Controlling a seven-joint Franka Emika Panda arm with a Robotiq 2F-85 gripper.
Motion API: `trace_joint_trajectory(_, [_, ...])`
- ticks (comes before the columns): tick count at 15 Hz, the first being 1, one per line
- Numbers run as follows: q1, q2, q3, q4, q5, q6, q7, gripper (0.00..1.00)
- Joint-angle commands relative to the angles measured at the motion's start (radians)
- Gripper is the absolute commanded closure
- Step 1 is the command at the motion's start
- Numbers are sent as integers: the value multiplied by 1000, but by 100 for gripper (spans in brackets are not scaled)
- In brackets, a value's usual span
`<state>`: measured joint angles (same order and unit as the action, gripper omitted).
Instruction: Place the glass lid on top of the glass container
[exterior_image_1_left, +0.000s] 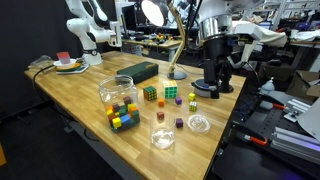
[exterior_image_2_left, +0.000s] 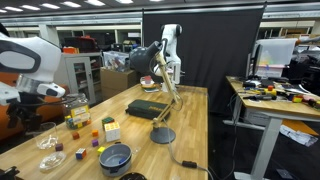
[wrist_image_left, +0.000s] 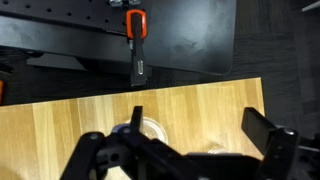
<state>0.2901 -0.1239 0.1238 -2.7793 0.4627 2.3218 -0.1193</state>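
The robot's gripper will next move to the glass lid's middle knob (exterior_image_1_left: 199, 122) (wrist_image_left: 148, 129), near the edge of the table, and close there.
The glass lid (exterior_image_1_left: 199, 124) is a shallow clear disc lying flat on the wooden table near its edge. The glass container (exterior_image_1_left: 162, 137) is a short clear cup standing to its left, near the front edge. In an exterior view they sit close together, lid (exterior_image_2_left: 50, 158) and container (exterior_image_2_left: 47, 142). My gripper (exterior_image_1_left: 212, 90) hangs above the table just behind the lid, open and empty. In the wrist view its fingers (wrist_image_left: 200, 125) are spread wide over the wood, with two clear glass rounds below them (wrist_image_left: 150, 128); I cannot tell there which is which.
A larger clear jar of coloured cubes (exterior_image_1_left: 118, 100) stands on the table, with loose cubes (exterior_image_1_left: 160, 95) near it. A black box (exterior_image_1_left: 138, 72) and a desk lamp base (exterior_image_1_left: 177, 72) are farther back. A dark blue-grey dish (exterior_image_2_left: 115, 157) sits near the lamp.
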Motion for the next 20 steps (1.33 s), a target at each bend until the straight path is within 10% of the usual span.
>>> trace_joint_trajectory(1, [-20, 3, 20, 4, 2, -2, -3, 0])
trace_joint_trajectory(5, [-20, 0, 20, 5, 2, -2, -3, 0])
trace_joint_trajectory(16, [-30, 319, 99, 39, -26, 485, 131, 0])
trace_joint_trajectory(20, [-48, 294, 121, 22, -40, 451, 117, 0])
